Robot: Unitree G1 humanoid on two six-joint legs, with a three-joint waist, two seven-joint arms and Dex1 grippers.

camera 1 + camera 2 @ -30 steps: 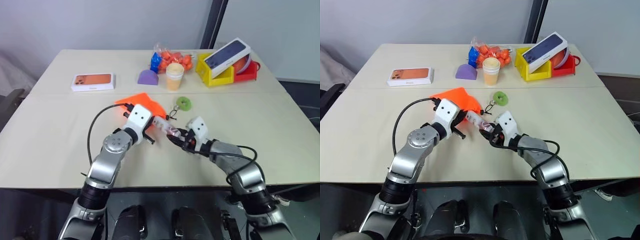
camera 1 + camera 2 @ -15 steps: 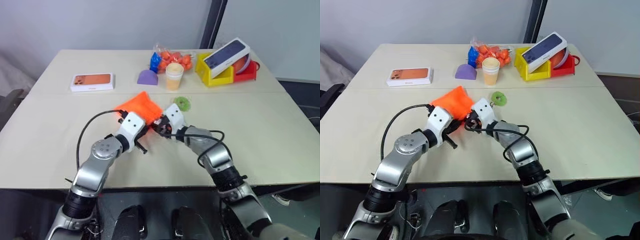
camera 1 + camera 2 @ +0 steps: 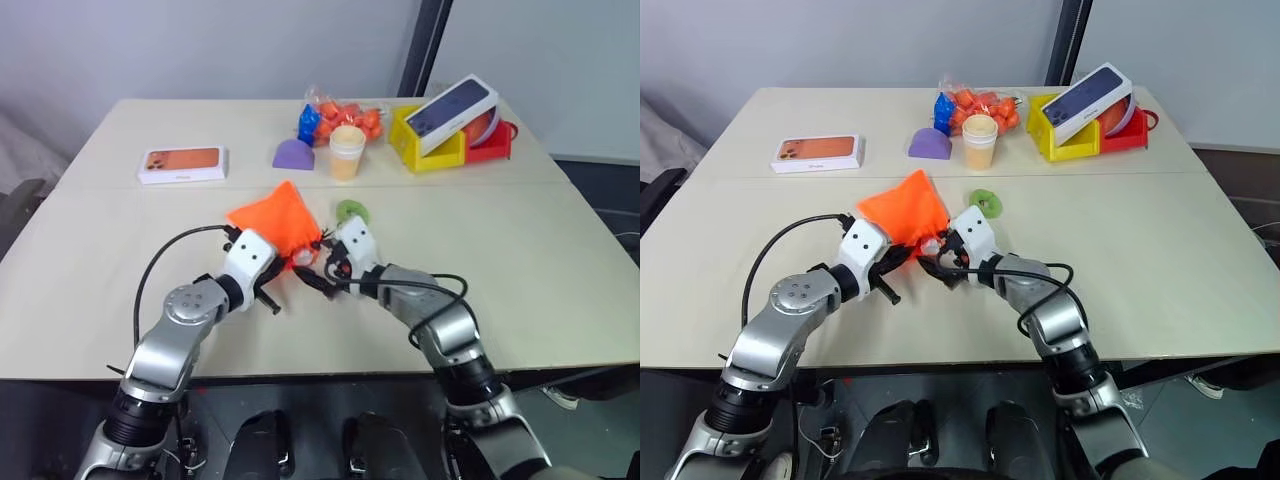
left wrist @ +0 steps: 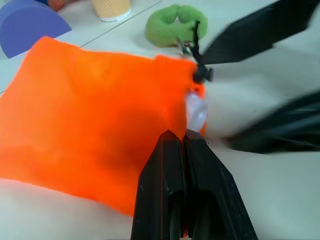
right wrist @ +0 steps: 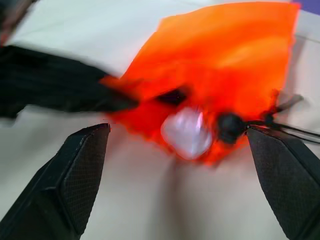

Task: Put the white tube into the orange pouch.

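Next, my left gripper puts the orange pouch, which now lies mid-table, down on the table. It will go nearer the front edge than the green ring point(image 3: 267, 247) point(image 4: 125, 192).
The orange pouch point(image 3: 273, 222) lies mid-table with its mouth toward my right arm. My left gripper point(image 4: 182, 138) is shut on the fabric at the mouth's edge. The white tube point(image 5: 186, 132) sits in the mouth, its pale end point(image 4: 196, 111) showing beside the black drawstring cord point(image 4: 199, 75). My right gripper point(image 3: 322, 274) stands just outside the mouth, open, with its fingers point(image 5: 82, 165) spread wide on either side of the tube and not touching it.
A green ring point(image 3: 350, 210) lies just to the right of the pouch. Along the far edge stand a flat white box point(image 3: 184, 163), a purple block point(image 3: 295, 154), a cup point(image 3: 348, 152), a bag of orange bits point(image 3: 340, 112), and yellow point(image 3: 428, 145) and red point(image 3: 497, 142) bins.
My right gripper pushed the tube into the pouch's mouth, then opened and let it go. My left gripper and the pouch have shifted a little to the left.
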